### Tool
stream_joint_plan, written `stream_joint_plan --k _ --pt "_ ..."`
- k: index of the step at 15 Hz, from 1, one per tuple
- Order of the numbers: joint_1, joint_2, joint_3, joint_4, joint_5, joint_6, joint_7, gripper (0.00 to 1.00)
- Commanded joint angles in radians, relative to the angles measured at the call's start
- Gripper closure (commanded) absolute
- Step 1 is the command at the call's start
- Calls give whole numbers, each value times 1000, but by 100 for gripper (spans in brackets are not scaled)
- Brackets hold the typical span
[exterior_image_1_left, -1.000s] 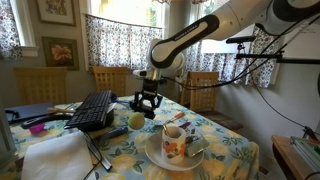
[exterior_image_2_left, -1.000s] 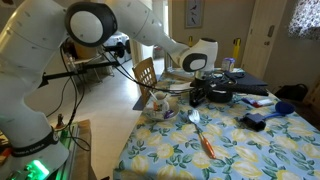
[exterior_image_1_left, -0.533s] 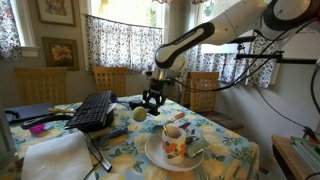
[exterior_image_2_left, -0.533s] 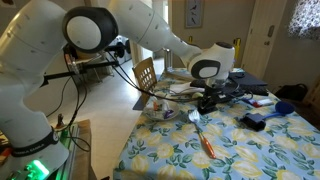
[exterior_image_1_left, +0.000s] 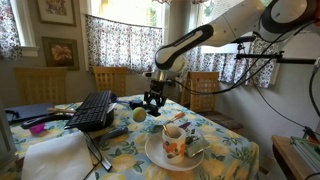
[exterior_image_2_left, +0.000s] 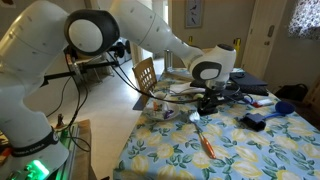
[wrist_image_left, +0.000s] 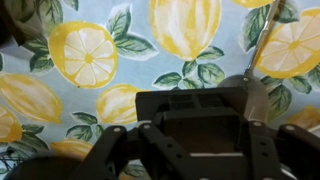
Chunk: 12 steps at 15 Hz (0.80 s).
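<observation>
The black box will go down from my gripper onto the lemon-print tablecloth (exterior_image_1_left: 168, 106) near the utensil with the orange handle.
My gripper (exterior_image_1_left: 151, 104) hangs low over the lemon-print tablecloth (exterior_image_1_left: 225, 145), between a black keyboard (exterior_image_1_left: 93, 110) and a plate with a patterned mug (exterior_image_1_left: 173, 141). A yellow-green round (exterior_image_1_left: 139, 115) shape just beside it is part of the object it holds. In an exterior view the gripper (exterior_image_2_left: 207, 105) is right above a spoon (exterior_image_2_left: 195, 116). In the wrist view the fingers (wrist_image_left: 195, 125) are shut on a dark boxy object. It is held. The spoon (wrist_image_left: 262, 60) shows at the right.
A white plate (exterior_image_1_left: 158, 158) holds the mug near the table's front. An orange-handled utensil (exterior_image_2_left: 206, 143) lies on the cloth. White cloth (exterior_image_1_left: 55, 155) covers a corner. Wooden chairs (exterior_image_1_left: 110, 78) stand behind the table. Dark gadgets (exterior_image_2_left: 255, 120) lie further along.
The gripper has moved away from the keyboard toward the spoon over the last second. It has hardly moved in the last half second.
</observation>
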Motion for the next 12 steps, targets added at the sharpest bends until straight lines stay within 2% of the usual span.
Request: stream_joint_plan --k 1,4,7,12 --pt "-33 53 -10 112 49 -96 86 66" --pt "-77 69 -21 166 90 -147 173 66" --pt "-112 73 -31 195 127 -119 265 66" --pt "-94 106 -82 244 57 -79 340 66"
